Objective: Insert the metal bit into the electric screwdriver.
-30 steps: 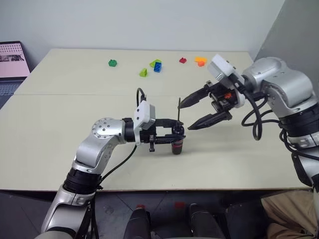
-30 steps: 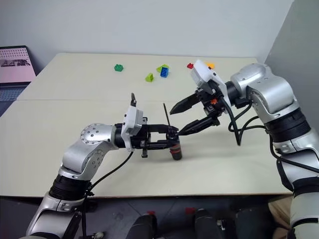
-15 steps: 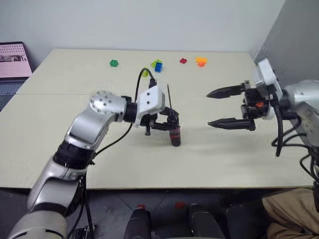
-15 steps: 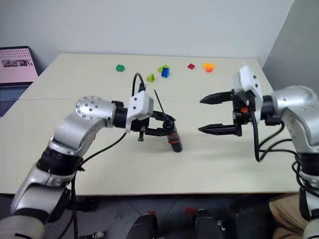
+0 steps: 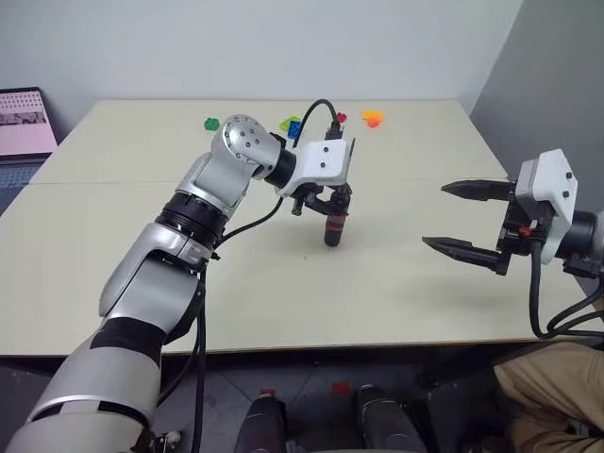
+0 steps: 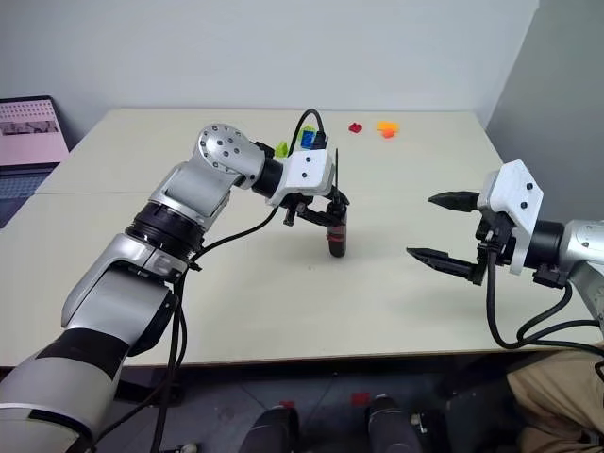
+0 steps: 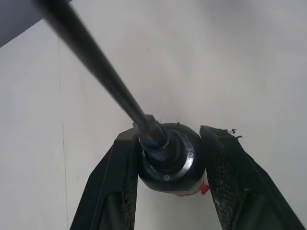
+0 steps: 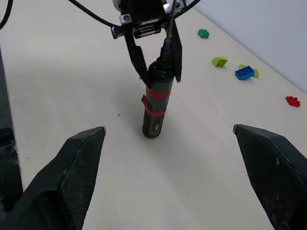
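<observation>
The robot's left gripper needs to release the electric screwdriver flat on the bare tabletop just on the near side of the seam [image 5: 325, 227].
The electric screwdriver [image 5: 332, 229], black with red bands, stands nearly upright at the middle of the table, its lower end at or just above the tabletop. My left gripper [image 5: 332, 200] is shut on its upper part, one finger [image 7: 120, 184] on each side. The metal bit [image 6: 337, 166], a thin dark rod, rises from the socket at the screwdriver's top [image 7: 165, 155]; in the left wrist view the metal bit [image 7: 96, 72] runs straight out of it. My right gripper [image 5: 436, 216] hangs open and empty well to the right. From there I see the screwdriver [image 8: 156, 103] and bit [image 8: 168, 33].
Small toy bricks lie along the table's far side: green [image 5: 211, 123], blue and yellow-green [image 5: 293, 124], red [image 5: 342, 117], orange [image 5: 374, 118]. A laptop [image 5: 21, 118] stands beyond the left edge. A seam [image 5: 94, 181] crosses the tabletop.
My left arm has carried the screwdriver and bit farther across the table and turned the wrist over it. My right gripper, earlier right beside the bit, has drawn away to the right, still open.
</observation>
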{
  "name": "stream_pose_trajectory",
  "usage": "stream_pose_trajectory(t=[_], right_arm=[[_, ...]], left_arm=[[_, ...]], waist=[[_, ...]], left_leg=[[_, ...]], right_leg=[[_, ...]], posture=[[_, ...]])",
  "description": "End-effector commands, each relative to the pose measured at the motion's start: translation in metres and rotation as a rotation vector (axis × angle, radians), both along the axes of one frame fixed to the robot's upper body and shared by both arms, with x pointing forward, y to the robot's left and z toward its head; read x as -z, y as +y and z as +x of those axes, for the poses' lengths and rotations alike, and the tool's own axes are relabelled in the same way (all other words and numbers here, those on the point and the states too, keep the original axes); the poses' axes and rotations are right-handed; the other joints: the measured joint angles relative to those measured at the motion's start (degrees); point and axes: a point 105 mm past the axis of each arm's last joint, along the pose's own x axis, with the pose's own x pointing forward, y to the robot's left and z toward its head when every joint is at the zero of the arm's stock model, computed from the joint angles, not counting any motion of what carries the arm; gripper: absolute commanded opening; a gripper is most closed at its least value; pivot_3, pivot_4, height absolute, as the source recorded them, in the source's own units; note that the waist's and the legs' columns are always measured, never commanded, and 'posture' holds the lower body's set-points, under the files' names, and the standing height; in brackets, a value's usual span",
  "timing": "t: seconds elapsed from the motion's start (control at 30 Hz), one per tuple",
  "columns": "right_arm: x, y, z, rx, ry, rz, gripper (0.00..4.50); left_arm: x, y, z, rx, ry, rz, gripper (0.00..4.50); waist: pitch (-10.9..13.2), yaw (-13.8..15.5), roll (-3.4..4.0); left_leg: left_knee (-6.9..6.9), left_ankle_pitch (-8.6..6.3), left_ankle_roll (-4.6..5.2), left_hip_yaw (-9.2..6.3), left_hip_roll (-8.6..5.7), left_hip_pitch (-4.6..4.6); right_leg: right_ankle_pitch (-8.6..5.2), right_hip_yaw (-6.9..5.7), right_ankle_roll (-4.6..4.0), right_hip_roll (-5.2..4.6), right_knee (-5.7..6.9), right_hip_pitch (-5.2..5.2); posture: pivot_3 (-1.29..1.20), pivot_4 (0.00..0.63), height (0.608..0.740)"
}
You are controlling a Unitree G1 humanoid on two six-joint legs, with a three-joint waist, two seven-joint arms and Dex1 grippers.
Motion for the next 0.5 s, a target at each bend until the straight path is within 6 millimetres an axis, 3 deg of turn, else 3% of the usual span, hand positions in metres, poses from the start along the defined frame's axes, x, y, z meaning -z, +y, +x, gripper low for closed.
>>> stream_pose_trajectory(t=[0.03, 0.27, 0.5], right_arm=[[-0.016, 0.004, -0.008, -0.019, -0.043, 0.036, 4.50], [-0.017, 0.009, -0.006, -0.045, -0.033, 0.045, 4.50], [-0.020, 0.019, -0.003, -0.090, -0.022, 0.064, 4.50]], left_arm=[[-0.008, 0.034, 0.012, -0.082, -0.063, 0.098, 1.61], [-0.030, 0.071, 0.021, -0.171, -0.155, 0.140, 1.61], [-0.019, 0.110, 0.009, -0.194, -0.124, 0.256, 1.61]], waist=[[0.0, -0.2, -0.06], [0.1, -0.9, -0.17], [0.1, -0.3, -0.16]], left_leg=[[-0.01, 0.01, 0.02, 0.00, 0.00, 0.00], [-0.26, 0.04, 0.15, -0.06, 0.01, -0.11], [-0.72, 0.03, 0.17, -0.32, 0.05, -0.78]], right_leg=[[0.00, 0.00, 0.00, 0.01, 0.07, 0.00], [0.25, 0.10, 0.17, 0.19, 0.31, -0.21], [0.22, -0.15, 0.30, 0.28, 0.33, -0.87]], posture=[[0.00, 0.150, 0.740], [0.00, 0.150, 0.740], [0.00, 0.150, 0.740]])
